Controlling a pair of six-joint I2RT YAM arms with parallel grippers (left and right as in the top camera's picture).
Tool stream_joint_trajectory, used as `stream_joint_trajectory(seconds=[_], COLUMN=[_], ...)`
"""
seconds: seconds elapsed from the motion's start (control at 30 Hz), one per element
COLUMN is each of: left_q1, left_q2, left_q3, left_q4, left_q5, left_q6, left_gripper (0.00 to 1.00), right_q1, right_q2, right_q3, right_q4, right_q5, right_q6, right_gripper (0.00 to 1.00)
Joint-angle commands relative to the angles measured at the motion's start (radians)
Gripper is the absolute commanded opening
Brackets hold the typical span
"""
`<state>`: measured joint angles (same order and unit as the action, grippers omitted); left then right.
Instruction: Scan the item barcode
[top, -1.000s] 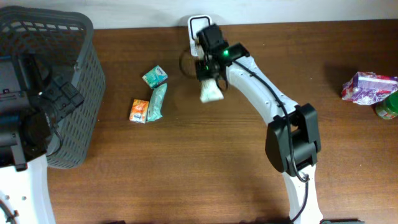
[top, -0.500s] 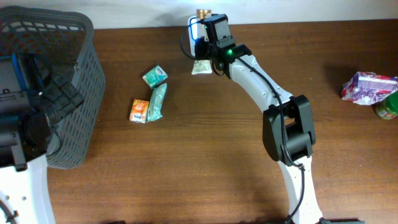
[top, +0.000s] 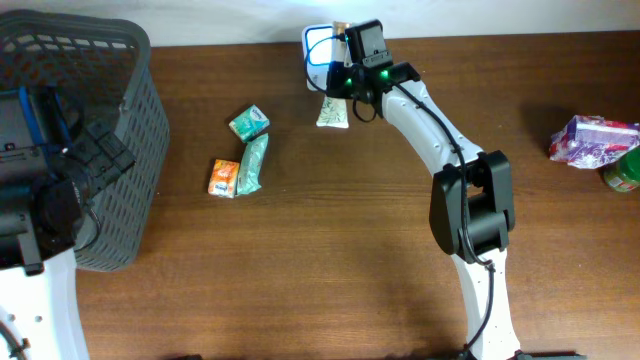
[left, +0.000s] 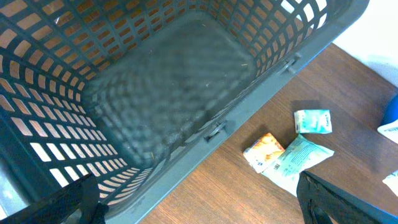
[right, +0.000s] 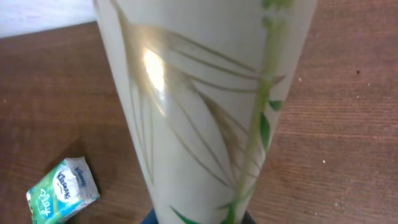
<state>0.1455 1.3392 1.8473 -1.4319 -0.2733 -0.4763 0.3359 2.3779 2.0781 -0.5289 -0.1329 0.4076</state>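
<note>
Next, my right gripper releases the white squeeze tube on the table just at the near side of the green jar (top: 602, 209).
My right gripper (top: 341, 93) is shut on a white squeeze tube printed with green leaves (top: 333, 112), hanging just in front of the white and blue scanner (top: 318, 45) at the table's far edge. In the right wrist view this tube (right: 205, 106) fills most of the frame and hides my fingers; no barcode shows on the side facing the camera. My left gripper (left: 199, 211) stands open over the rim of the grey basket (left: 249, 112), with nothing between its fingers (left: 336, 199).
A teal tissue pack (top: 249, 122), an orange pack (top: 222, 178) and a pale green packet (top: 253, 163) lie left of centre. The grey basket (top: 120, 150) fills the far left. A pink packet (top: 590, 140) and a green jar (top: 622, 172) sit at the right edge.
My right gripper has carried the tube toward the far edge, up to the scanner, then slightly right, turning it on the way. The left arm has not moved.
</note>
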Motion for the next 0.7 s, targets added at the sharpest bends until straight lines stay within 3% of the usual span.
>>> stream_joint_trajectory(seconds=[0.0,0.17,0.37,0.5,0.67], left_q1=[0.006,0.006,0.006,0.006,0.006], left_q2=[-0.008,-0.008,-0.008,-0.008,-0.008], left_q3=[0.003,0.003,0.003,0.003,0.003], left_q4=[-0.002,-0.001,-0.001,-0.001,-0.002], left_q5=[0.000,0.000,0.000,0.000,0.000], left_q6=[-0.009,-0.009,-0.009,-0.009,-0.009], left_gripper=[0.99,0.99,0.99,0.99,0.99], right_q1=[-0.015,-0.119,-0.376,-0.634,-0.915], right_q2=[-0.035,-0.216,-0.497,-0.532,-0.528], right_q3=[0.039,0.044,0.044,0.026,-0.132], right_q4=[-0.035,-0.222,-0.595,-0.924,-0.912], right_q5=[-0.018,-0.014,-0.003,0.203,0.216], right_q6=[0.002,0.001,0.013,0.334,0.346], right_gripper=[0.04,0.04,0.04,0.04,0.04])
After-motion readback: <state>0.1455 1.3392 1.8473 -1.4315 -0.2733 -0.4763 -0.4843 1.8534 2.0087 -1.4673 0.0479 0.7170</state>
